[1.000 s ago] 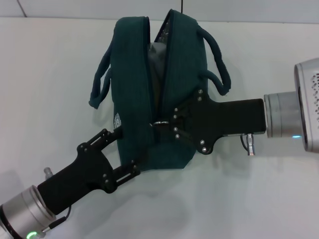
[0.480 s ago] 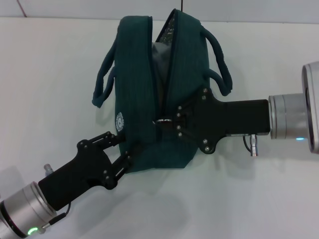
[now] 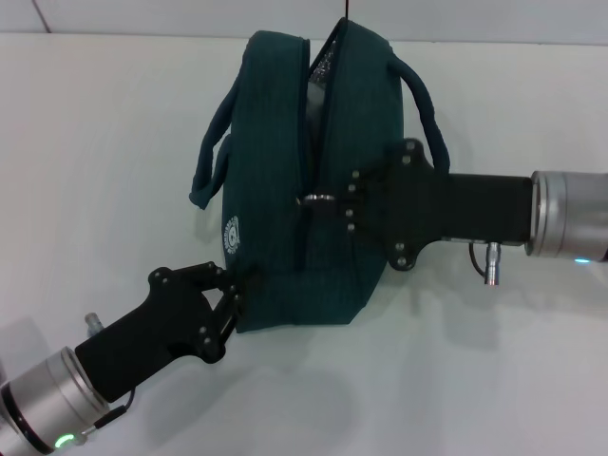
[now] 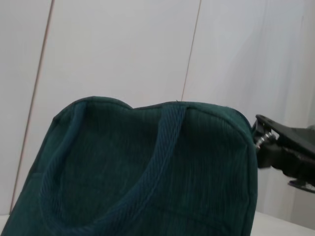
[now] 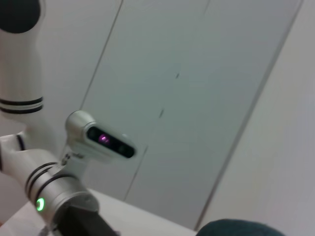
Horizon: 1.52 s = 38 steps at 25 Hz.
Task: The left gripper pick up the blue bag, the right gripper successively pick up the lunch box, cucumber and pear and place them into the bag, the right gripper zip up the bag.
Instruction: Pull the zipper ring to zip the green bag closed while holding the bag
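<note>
The blue bag's near corner is in my left gripper, far from the seam's open end, so that gripper should take the bag's side farther up (image 3: 239,190) before the zipper closes.
The blue bag (image 3: 275,237) stands upright on the white table (image 3: 95,142) in the head view, its top seam open only at the far end. My right gripper (image 3: 328,199) reaches in from the right and is shut on the metal zipper pull (image 3: 315,199), midway along the seam. My left gripper (image 3: 233,290) is shut on the bag's near lower corner. The left wrist view shows the bag's side (image 4: 123,167), a handle strap (image 4: 165,142) and the right gripper (image 4: 263,140) beyond it. The lunch box, cucumber and pear are hidden.
Two carry handles hang off the bag, one on the left (image 3: 211,166) and one on the right (image 3: 427,114). The right wrist view shows my left arm (image 5: 59,196), a sliver of the bag (image 5: 241,228) and a wall behind.
The right gripper has drawn the zipper pull farther along the seam, narrowing the opening. The bag has shifted right, and the left gripper's fingers have closed in at its corner.
</note>
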Each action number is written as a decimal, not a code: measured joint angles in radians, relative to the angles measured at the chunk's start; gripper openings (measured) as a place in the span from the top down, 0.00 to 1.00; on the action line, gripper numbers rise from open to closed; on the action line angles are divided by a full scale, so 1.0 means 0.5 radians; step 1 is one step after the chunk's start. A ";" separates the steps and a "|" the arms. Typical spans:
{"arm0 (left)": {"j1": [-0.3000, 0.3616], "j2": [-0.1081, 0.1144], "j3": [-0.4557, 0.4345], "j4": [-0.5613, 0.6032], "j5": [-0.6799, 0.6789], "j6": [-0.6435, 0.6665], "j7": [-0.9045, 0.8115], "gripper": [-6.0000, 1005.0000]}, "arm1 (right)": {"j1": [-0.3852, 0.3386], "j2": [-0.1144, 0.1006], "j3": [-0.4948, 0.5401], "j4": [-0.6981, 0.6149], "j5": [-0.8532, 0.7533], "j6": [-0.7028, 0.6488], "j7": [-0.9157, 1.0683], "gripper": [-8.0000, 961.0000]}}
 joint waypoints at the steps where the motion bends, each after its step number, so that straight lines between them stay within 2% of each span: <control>1: -0.002 0.000 0.001 0.001 0.002 -0.003 0.000 0.87 | -0.008 0.000 0.000 0.004 0.033 0.000 -0.026 0.97; 6: -0.021 0.002 0.020 0.002 0.028 -0.016 0.000 0.92 | -0.028 0.005 0.000 0.013 0.163 0.000 -0.128 0.97; 12: -0.041 0.009 0.087 0.003 0.029 -0.020 -0.001 0.92 | -0.050 0.007 -0.009 0.058 0.429 0.000 -0.344 0.97; 17: -0.051 0.017 0.145 0.003 0.030 -0.021 -0.001 0.92 | -0.066 0.008 -0.109 0.145 0.704 -0.023 -0.613 0.97; 24: -0.062 0.004 0.137 0.005 0.016 -0.004 0.020 0.92 | -0.076 0.008 -0.146 0.161 0.726 -0.040 -0.685 0.97; 30: -0.061 -0.002 0.125 -0.009 -0.164 0.091 0.015 0.92 | -0.080 0.008 -0.148 0.162 0.728 -0.045 -0.703 0.97; 34: -0.061 0.003 0.124 0.001 -0.223 0.240 0.011 0.77 | -0.080 0.008 -0.151 0.162 0.729 -0.046 -0.710 0.97; 38: -0.080 0.001 0.124 -0.009 -0.260 0.245 0.010 0.64 | -0.078 0.008 -0.152 0.162 0.729 -0.046 -0.710 0.97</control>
